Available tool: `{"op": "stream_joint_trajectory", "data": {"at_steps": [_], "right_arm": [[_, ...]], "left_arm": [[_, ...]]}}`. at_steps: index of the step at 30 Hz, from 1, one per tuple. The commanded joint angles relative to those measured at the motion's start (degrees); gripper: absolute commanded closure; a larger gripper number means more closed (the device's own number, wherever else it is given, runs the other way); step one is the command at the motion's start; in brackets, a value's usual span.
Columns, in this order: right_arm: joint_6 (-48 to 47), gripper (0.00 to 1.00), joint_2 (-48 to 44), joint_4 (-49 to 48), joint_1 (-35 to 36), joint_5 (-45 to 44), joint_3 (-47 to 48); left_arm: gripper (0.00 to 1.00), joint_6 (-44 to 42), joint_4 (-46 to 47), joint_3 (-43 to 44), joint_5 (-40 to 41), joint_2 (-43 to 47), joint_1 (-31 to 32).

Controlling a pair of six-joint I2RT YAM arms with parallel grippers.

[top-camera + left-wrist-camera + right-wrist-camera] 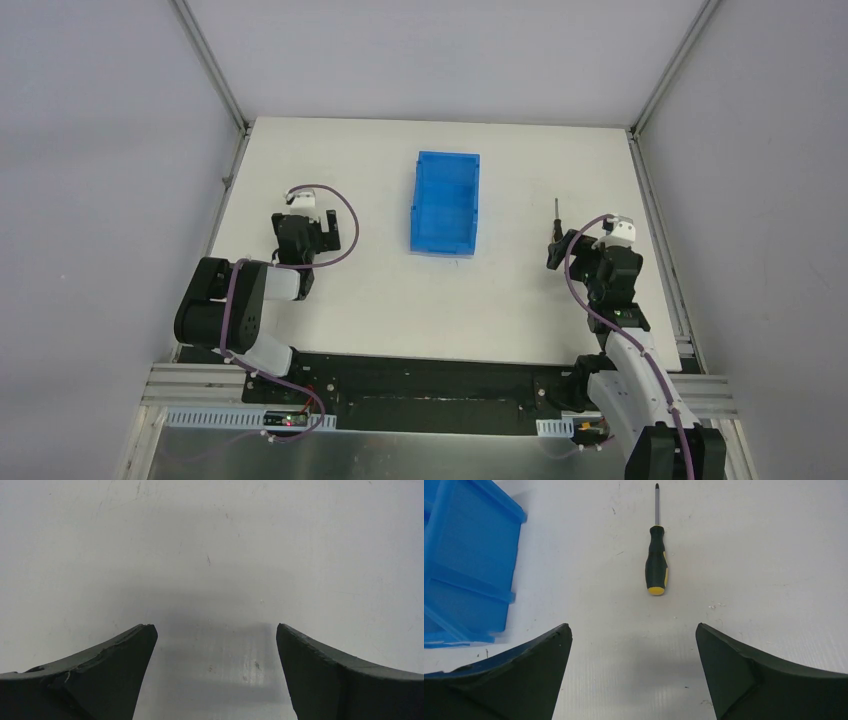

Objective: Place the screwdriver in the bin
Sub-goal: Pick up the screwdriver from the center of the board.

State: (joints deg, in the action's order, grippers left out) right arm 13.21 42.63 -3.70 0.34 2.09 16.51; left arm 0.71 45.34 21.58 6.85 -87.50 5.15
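The fingers of my right gripper should go to the screwdriver next and close on the thick part of its black handle (557,235) (656,571), near the yellow end.
The screwdriver (556,215) lies on the white table to the right of the blue bin (416,205), its shaft pointing away from the arms. In the right wrist view the screwdriver (657,562) has a black handle with a yellow butt end nearest me. It lies a little ahead of my open, empty right gripper (633,630), and the bin (504,504) is at the left edge. In the top view my right gripper (560,250) sits just near of the screwdriver. My left gripper (303,240) is open and empty (215,630) over bare table, left of the bin.
The white table (400,300) has grey walls on the left, right and far sides. A metal frame runs along the table's edges. The arm bases and cables are at the near edge.
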Motion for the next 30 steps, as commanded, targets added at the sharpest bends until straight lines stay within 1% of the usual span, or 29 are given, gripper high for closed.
{"op": "stream_joint_trajectory", "data": {"at_steps": [1,13,17,23,30], "right_arm": [[0.8,0.02,-0.3,-1.0,-0.2,-1.1,2.9],[0.1,0.02,-1.1,-0.4,-0.2,-1.2,2.9],[0.0,0.02,-1.1,0.4,-0.2,-1.1,4.4],[0.1,0.01,1.3,6.6,-0.2,-1.4,11.0],[-0.3,0.02,9.0,12.6,-0.2,-0.3,21.1]], "left_arm": [[0.01,0.3,1.5,-0.1,-1.1,1.2,-0.6],[0.01,0.3,1.4,-0.1,-1.1,1.2,-0.6],[0.01,0.3,1.5,0.0,-1.1,1.2,-0.6],[0.01,0.3,1.4,-0.1,-1.1,1.2,-0.6],[0.01,0.3,1.4,-0.1,-1.1,1.3,-0.6]]}}
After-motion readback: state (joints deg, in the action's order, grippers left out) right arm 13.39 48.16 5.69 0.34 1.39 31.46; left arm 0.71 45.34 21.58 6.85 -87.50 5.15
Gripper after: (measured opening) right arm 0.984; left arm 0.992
